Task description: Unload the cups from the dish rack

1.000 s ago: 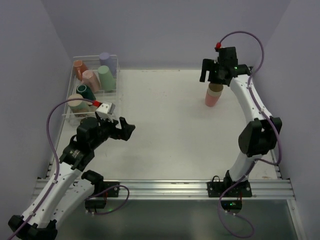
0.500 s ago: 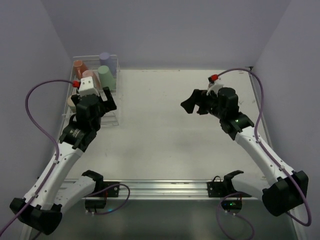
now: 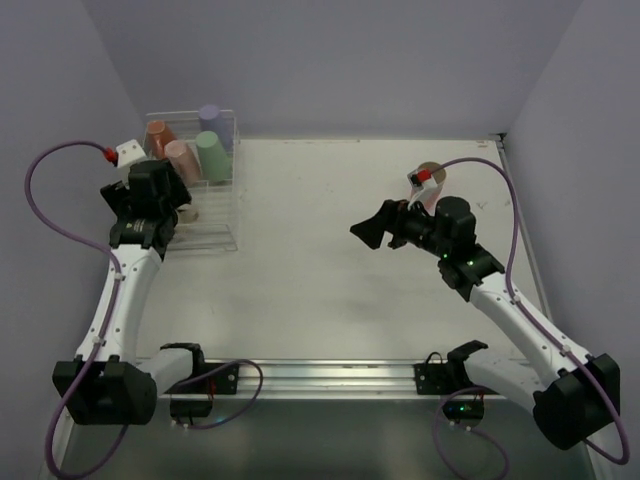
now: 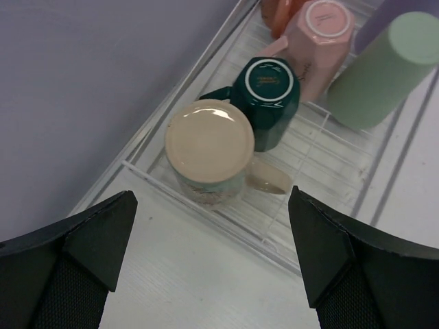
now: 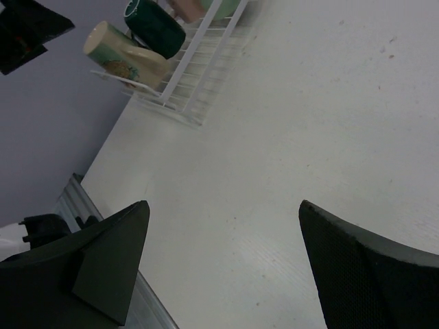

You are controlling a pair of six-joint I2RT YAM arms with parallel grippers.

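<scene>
My left gripper should hold the cream mug out by its base. So my right gripper should close on the cream mug's rim (image 5: 163, 66) near its handle.
The dish rack (image 3: 222, 236) stands at the back left. Its far end holds an orange (image 3: 156, 132) and a pink (image 3: 181, 157) mug, and a green (image 3: 212, 155) and a purple cup (image 3: 209, 117). My left gripper (image 3: 148, 222) hovers open and empty over the rack's near end. In the left wrist view the open gripper (image 4: 212, 274) is above an upturned cream mug (image 4: 209, 147), with the dark green mug (image 4: 269, 96) just behind it. My right gripper (image 3: 372, 228) is open and empty over the table's middle right. A pink cup with a beige one on it (image 3: 434, 170) stands behind the right arm, partly hidden.
The rack's low white wire edge (image 4: 226, 226) runs between the cream mug and the bare table. The left wall (image 3: 60, 150) is close beside the rack. A metal rail (image 3: 330, 375) lines the near edge. The right wrist view shows the rack (image 5: 199, 75) far off.
My left arm swung from the table's middle left up over the rack's near end. My right arm left the stacked cups at the back right and came toward the middle, open.
</scene>
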